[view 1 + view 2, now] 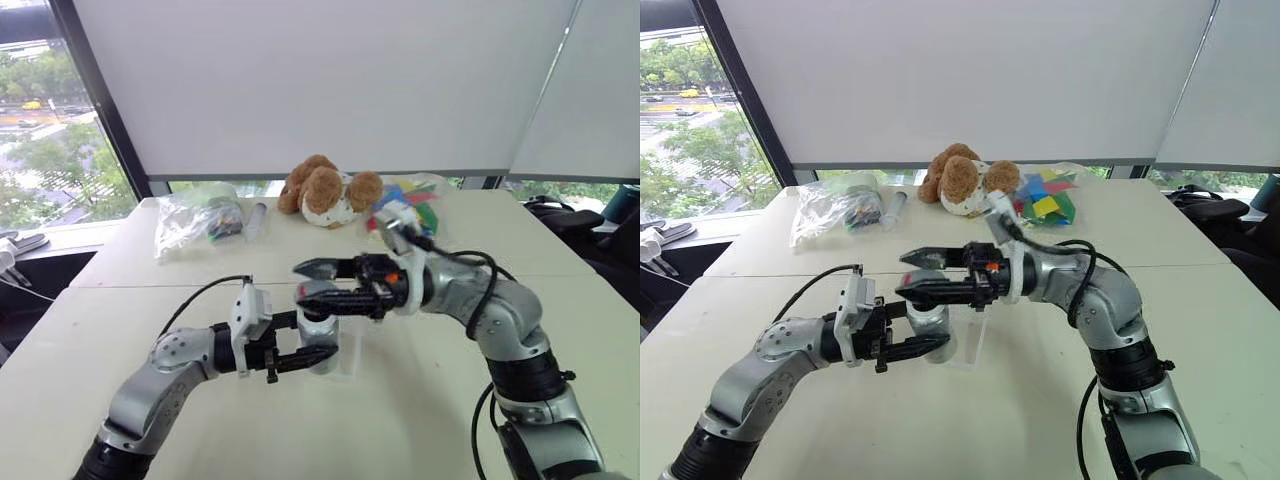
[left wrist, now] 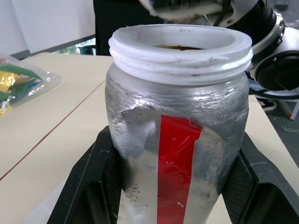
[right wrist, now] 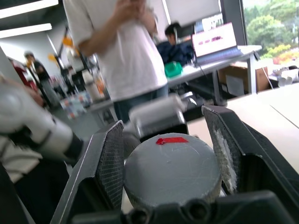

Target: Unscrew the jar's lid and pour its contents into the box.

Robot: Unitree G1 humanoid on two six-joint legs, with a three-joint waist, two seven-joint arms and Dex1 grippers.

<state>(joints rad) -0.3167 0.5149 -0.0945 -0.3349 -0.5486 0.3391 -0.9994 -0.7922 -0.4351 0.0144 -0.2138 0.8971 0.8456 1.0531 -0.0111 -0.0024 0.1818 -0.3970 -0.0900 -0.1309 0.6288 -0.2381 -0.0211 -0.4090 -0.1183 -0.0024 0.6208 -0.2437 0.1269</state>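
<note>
I will set the lid down with my right gripper on the bare table (image 1: 509, 350), well past the box from my left gripper.
The jar (image 2: 177, 140), silvery grey with a red strip, stands upright in my left gripper (image 1: 310, 343), which is shut on its body. Its white threaded mouth is uncovered. A brownish sliver of the contents (image 2: 180, 46) shows inside; the rest is hidden. Just above the jar (image 1: 322, 350), my right gripper (image 1: 316, 284) is shut on the round grey lid (image 3: 172, 175), which sits flat between its two fingers (image 3: 110, 163). Lid and jar mouth are apart. The box (image 1: 352, 350), clear plastic, rests on the table just behind the jar.
At the back of the table lie a brown teddy bear (image 1: 325, 192), a clear bag of colourful pieces (image 1: 412, 200) and a clear bag of dark items (image 1: 195, 222). A person (image 3: 126, 51) stands beyond the table's left side.
</note>
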